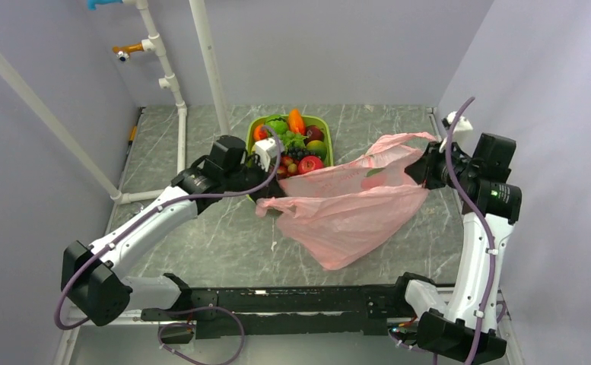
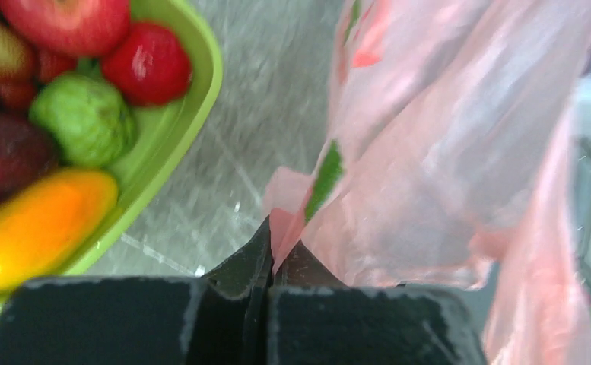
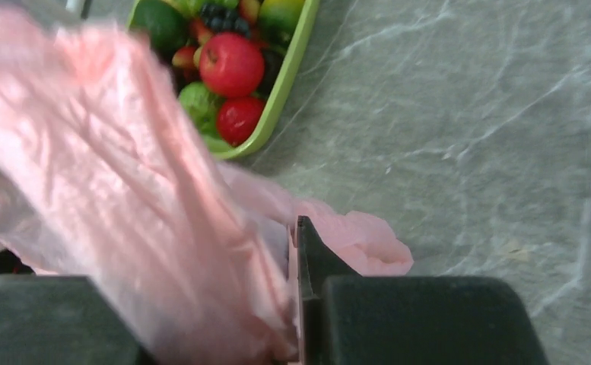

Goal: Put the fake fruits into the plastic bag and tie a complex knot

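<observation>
My right gripper has the pink film bunched over its fingers, so it should open and pinch the bag's rim (image 1: 377,157) to keep the bag's opening open.
The pink plastic bag (image 1: 349,209) hangs stretched between my two grippers over the middle of the table, sagging toward the front. My left gripper (image 1: 260,192) is shut on the bag's left edge (image 2: 284,228), just in front of the tray. My right gripper (image 1: 416,169) is shut on the bag's right end (image 3: 277,251), where pink film bunches around its fingers. The fake fruits (image 1: 296,144) lie heaped in the lime-green tray (image 1: 252,131): a red apple (image 3: 231,63), a green fruit (image 2: 87,118) and an orange-yellow one (image 2: 37,228) among them. No knot is in view.
The tray stands at the back centre, its rim (image 2: 201,99) close to my left gripper. White pipes (image 1: 174,84) rise along the back left. Purple walls close in the table at the back and right. A black rail (image 1: 292,300) runs along the near edge.
</observation>
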